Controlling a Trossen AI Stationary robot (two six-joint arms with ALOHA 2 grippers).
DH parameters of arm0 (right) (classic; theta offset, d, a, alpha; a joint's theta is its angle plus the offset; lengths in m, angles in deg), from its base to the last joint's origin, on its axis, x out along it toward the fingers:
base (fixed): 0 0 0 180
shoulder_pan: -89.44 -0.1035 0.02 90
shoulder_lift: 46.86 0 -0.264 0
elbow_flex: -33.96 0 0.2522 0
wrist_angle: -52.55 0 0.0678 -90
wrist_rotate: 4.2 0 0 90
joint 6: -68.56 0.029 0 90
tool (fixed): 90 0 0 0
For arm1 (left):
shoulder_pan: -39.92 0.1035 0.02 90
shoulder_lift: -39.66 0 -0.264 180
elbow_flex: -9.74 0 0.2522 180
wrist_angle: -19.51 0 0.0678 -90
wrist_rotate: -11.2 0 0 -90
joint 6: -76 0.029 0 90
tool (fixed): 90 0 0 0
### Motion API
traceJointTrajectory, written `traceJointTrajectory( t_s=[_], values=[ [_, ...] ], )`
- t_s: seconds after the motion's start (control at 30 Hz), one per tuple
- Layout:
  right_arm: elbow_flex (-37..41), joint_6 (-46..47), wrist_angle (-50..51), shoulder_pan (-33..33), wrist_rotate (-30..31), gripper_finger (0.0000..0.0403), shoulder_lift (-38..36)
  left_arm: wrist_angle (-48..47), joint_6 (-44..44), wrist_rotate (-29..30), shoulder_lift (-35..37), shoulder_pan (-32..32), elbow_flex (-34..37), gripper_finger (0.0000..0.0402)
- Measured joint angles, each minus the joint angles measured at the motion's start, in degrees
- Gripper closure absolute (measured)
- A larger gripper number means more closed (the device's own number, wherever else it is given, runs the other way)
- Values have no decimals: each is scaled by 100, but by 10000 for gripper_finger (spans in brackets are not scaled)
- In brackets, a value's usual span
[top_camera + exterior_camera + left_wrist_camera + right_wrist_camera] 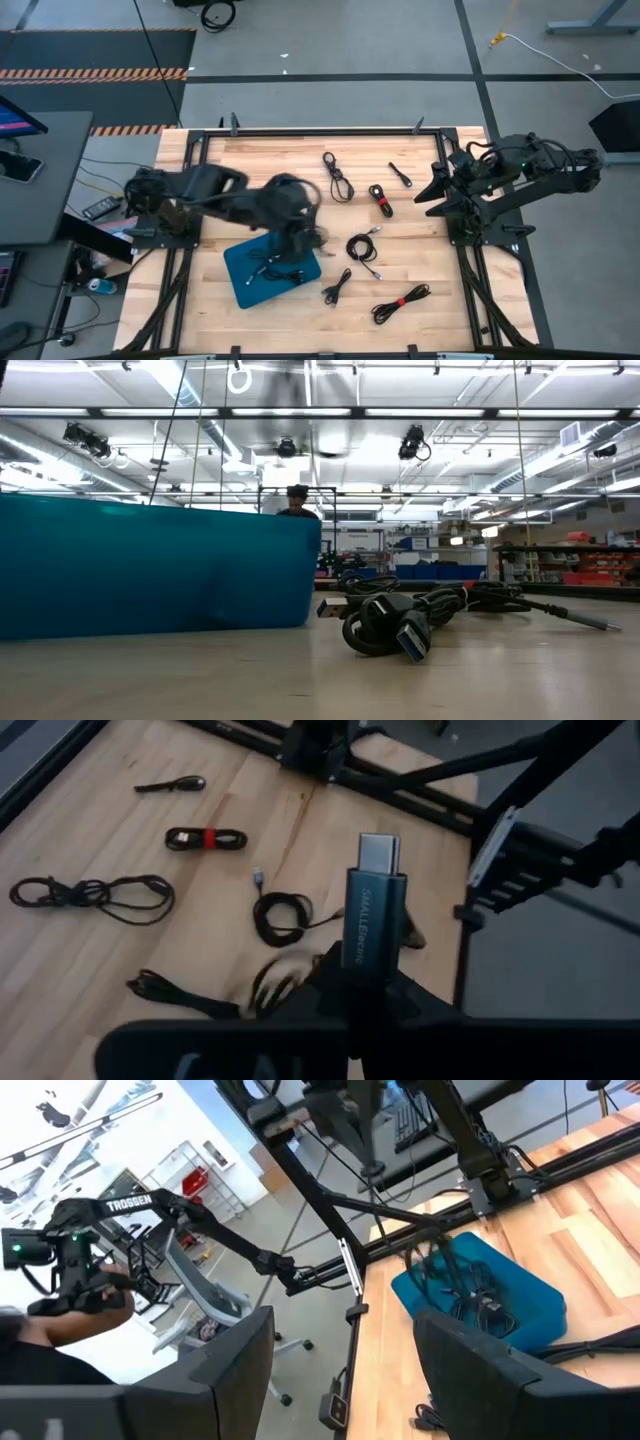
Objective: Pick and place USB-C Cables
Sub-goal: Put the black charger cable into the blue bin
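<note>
Next, my left gripper releases the USB-C cable on top of the black cables in the blue tray (284,273). The cable is now over the tray's edge.
My left gripper (305,240) is over the right edge of the blue tray (240,285) and is shut on a USB-C cable whose grey plug (374,915) sticks out past the fingers. Black cables (268,268) lie in the tray; they also show in the right wrist view (470,1288). Several coiled black cables lie on the wood to the right: a loop (338,178), a short one (400,175), a red-tied one (380,200), a coil (362,247), one (337,287) and a red-tied one (400,303). My right gripper (345,1370) is open and empty at the table's right edge (435,190). My left gripper (365,985) pinches the cable between its two fingers at the base of the grey plug (368,965). The plug stands out beyond the fingertips, in line with them. The rest of the cable is hanging below the gripper over the tray.
The black frame rails (320,130) run along the table's far edge and both sides. In the low view the tray's blue wall (150,570) fills the left and a cable bundle (400,622) lies close in front. A person (297,500) stands beyond the table.
</note>
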Motion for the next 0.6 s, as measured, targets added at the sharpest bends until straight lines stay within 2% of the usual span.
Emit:
traceJointTrajectory(
  t_s=[0.37, 0.6],
  values=[
    [0, -65, -15, 0, 16, 157, 28, -508, -890, 857, 208, -931, -3, 398],
    [0, -63, -48, 0, 61, 157, 41, -1628, -1735, 1303, -100, -1182, 4, 398]
  ],
)
